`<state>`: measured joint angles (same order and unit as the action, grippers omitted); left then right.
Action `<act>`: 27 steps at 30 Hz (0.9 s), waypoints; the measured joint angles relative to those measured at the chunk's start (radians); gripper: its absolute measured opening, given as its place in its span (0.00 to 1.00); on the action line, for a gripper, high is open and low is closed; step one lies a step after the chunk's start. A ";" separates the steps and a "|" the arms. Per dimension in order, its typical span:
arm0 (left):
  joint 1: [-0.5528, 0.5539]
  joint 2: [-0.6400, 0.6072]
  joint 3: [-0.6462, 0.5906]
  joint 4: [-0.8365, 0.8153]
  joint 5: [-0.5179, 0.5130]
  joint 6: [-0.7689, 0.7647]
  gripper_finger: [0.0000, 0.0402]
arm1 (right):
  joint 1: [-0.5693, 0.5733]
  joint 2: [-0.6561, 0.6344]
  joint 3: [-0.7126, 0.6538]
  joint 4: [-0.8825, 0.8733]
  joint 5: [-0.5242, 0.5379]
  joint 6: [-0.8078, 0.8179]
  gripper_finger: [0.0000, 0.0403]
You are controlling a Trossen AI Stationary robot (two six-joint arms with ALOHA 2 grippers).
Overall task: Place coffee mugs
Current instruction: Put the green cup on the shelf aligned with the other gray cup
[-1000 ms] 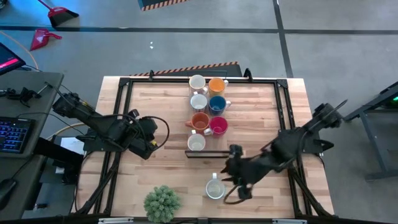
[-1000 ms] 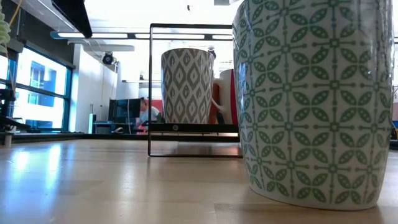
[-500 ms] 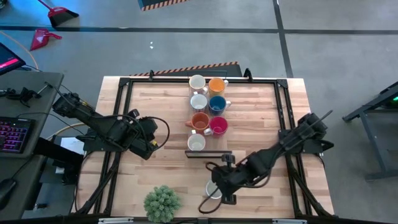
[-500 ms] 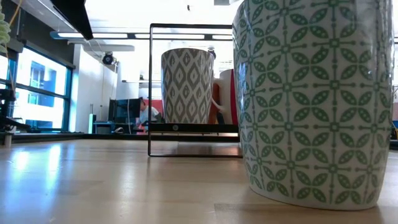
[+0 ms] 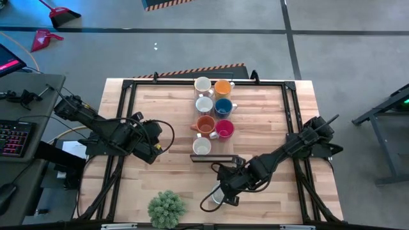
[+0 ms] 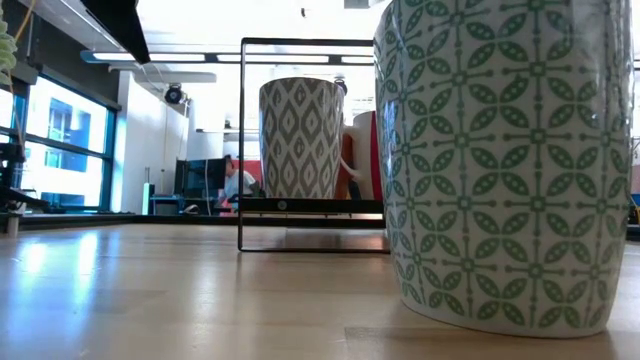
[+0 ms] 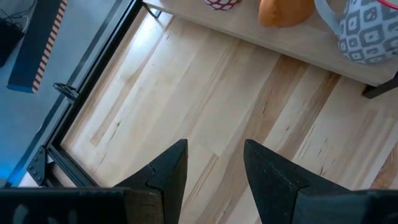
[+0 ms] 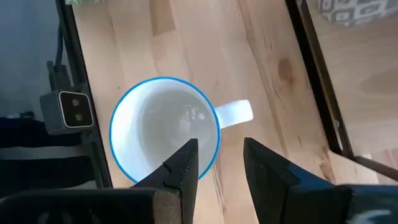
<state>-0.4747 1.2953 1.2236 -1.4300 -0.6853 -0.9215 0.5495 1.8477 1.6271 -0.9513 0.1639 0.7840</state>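
Next, I need to move my right gripper down to the loose coffee mug near the plant and grab the mug's blue rim [image 5: 219, 187] [image 8: 218, 132] next to its handle.
A green-patterned white coffee mug [image 8: 165, 130] with a blue rim stands upright on the wooden table near its front edge [image 6: 500, 160]. My right gripper [image 8: 217, 163] hangs open just above it. One finger is over the mug's inside by the rim, the other outside, beside the handle [image 8: 235, 113]; no touch shows. In the high view this gripper [image 5: 225, 191] covers most of the mug. Several more mugs [image 5: 214, 115] stand in two rows at the table's middle, on a black-framed rack [image 5: 214, 157]. My left gripper [image 5: 153, 144] waits open over bare wood at the left [image 7: 214, 168].
A green spiky plant ball [image 5: 167, 208] sits at the front edge, left of the loose mug. Black rails [image 5: 124, 121] frame the table top. In the low view, a grey-patterned mug [image 6: 300, 135] stands at the rack's near end. Bare wood lies right of the rack.
My right gripper has come down and moved toward the table's left edge, from beside the loose mug to right over it, rolling about its own axis as it went. The mug has stayed where it was.
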 joint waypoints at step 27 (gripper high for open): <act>0.000 0.000 0.000 0.001 -0.011 0.035 0.37 | -0.048 0.061 -0.007 0.208 -0.124 -0.363 0.26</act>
<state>-0.4747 1.2957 1.2236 -1.4292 -0.6968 -0.8860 0.5011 1.9087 1.6199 -0.7435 0.0396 0.4213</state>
